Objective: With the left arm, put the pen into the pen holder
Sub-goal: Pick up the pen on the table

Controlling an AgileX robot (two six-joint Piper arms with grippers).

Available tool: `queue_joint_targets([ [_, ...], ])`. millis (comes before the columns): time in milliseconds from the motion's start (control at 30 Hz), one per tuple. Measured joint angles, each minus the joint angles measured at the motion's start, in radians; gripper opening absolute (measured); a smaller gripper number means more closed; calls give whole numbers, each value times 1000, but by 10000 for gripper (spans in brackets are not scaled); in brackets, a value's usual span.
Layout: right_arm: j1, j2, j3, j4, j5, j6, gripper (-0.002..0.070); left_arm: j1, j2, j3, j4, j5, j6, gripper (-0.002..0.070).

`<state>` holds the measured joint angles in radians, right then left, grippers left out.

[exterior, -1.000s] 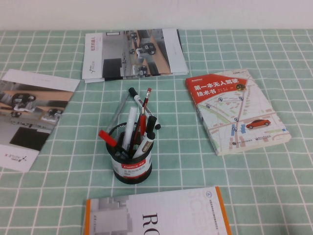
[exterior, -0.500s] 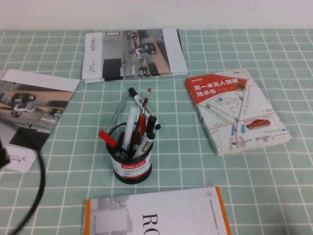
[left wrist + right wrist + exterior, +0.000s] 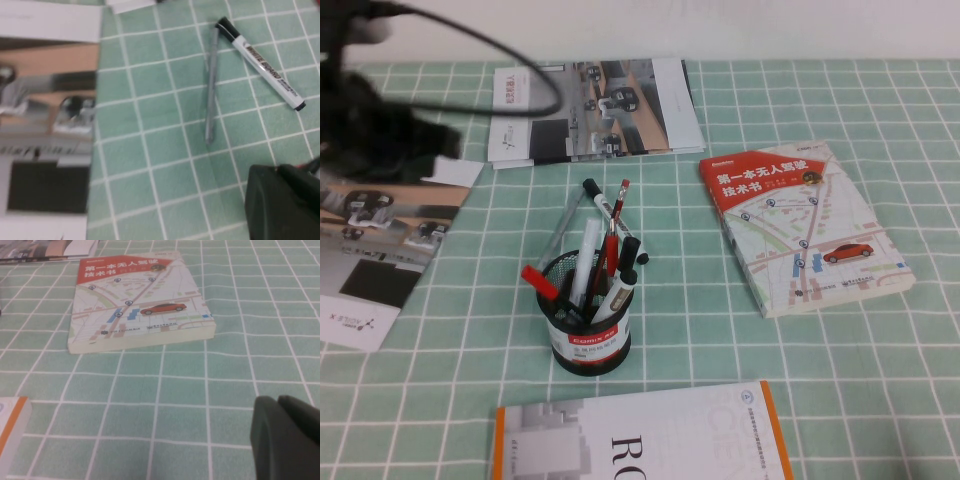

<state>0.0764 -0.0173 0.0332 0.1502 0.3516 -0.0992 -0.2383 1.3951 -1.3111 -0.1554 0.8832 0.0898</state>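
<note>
Next, my left gripper grabs the middle of the grey-clear pen (image 3: 562, 223) (image 3: 212, 87), which lies behind the pen holder, next to the white marker's black cap.
The pen (image 3: 212, 90), slim and grey-clear, lies flat on the green checked cloth, one end next to the black cap of a white marker (image 3: 262, 64). From above, the pen (image 3: 560, 230) lies just behind the pen holder (image 3: 588, 330), a black mesh cup with a red-and-white band. The cup holds several markers and a red pen. My left arm (image 3: 375, 140) is a blurred dark mass over the table's far left, well apart from the pen. My left gripper (image 3: 280, 200) is shut and holds nothing. My right gripper (image 3: 285, 435) is shut over bare cloth.
A brochure (image 3: 590, 105) lies at the back and a leaflet (image 3: 380, 240) at the left under my arm. A map-covered book (image 3: 800, 225) is on the right. An orange-edged book (image 3: 640, 440) lies at the front edge. A black cable (image 3: 500, 50) arcs across the top left.
My left arm has swung from the lower-left edge up to the far left of the table, its cable trailing. The pen, holder and books have not moved.
</note>
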Motion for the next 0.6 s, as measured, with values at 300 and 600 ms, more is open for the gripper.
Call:
queue_joint_targets([
  [300,0,0,0,0,0,0,-20,-55,393,-435,32,229,21,-4],
  [600,0,0,0,0,0,0,-20,-86,676,-718,84,342,29,-4],
])
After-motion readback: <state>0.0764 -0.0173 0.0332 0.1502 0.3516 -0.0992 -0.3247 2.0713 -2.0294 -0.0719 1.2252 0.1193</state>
